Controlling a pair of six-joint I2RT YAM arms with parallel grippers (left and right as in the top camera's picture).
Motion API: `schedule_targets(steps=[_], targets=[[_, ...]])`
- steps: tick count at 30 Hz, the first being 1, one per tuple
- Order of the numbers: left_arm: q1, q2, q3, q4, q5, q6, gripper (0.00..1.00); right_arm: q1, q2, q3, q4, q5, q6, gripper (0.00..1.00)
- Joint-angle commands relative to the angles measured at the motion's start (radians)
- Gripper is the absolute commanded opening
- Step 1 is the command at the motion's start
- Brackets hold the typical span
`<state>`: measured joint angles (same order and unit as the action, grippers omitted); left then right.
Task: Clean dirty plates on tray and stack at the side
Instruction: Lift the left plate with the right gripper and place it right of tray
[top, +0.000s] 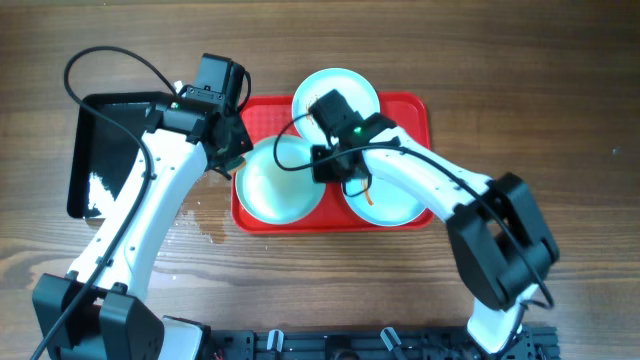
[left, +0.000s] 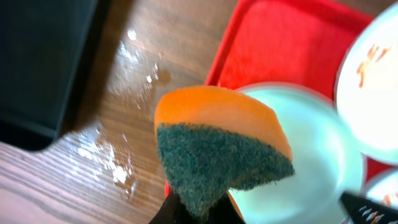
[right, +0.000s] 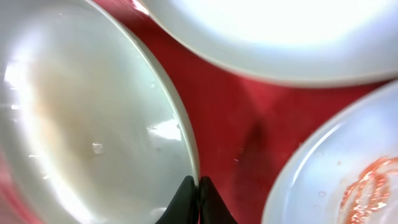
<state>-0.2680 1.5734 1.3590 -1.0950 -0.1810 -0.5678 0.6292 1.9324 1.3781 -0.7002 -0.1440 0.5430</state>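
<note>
My right gripper is going to release the clean plate on the bare wood (top: 485, 139) next to the red tray, across from the black tray.
The red tray (top: 412, 110) holds three pale plates. The left plate (top: 280, 185) looks clean and just reaches the tray's left rim. My right gripper (top: 335, 168) is shut on this plate's right rim, as the right wrist view shows (right: 199, 193), with the plate (right: 81, 124) to its left. My left gripper (top: 235, 155) is at that plate's left edge. It is shut (left: 199, 211) on an orange sponge with a green scouring face (left: 217, 149), held above the plate (left: 311, 168). The back plate (top: 335, 92) and the right plate (top: 395, 205) carry orange-red smears (right: 367, 180).
A glossy black tray (top: 105, 150) lies at the left of the table, also in the left wrist view (left: 37, 56). Water drops sit on the wood (top: 205, 218) between it and the red tray. Black cables run over both arms.
</note>
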Motion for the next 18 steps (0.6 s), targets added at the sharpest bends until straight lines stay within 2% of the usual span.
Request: schedule_targets(steps=[1, 6, 11, 14, 18], targets=[[0.003, -0.008, 0.013, -0.04, 0.061, -0.016, 0.04, -0.002, -0.137, 0.113, -0.045, 0.135, -0.046, 0.04], [0.008, -0.008, 0.013, -0.09, 0.057, -0.016, 0.04, -0.002, -0.255, 0.187, -0.155, 0.417, -0.061, 0.04], [0.045, -0.008, 0.013, -0.103, 0.057, -0.016, 0.04, 0.016, -0.351, 0.196, -0.174, 0.595, -0.189, 0.04], [0.065, -0.008, 0.013, -0.103, 0.058, -0.016, 0.04, 0.063, -0.364, 0.196, -0.176, 0.731, -0.269, 0.04], [0.074, -0.006, 0.013, -0.103, 0.058, -0.016, 0.04, 0.172, -0.349, 0.193, -0.18, 1.012, -0.343, 0.04]])
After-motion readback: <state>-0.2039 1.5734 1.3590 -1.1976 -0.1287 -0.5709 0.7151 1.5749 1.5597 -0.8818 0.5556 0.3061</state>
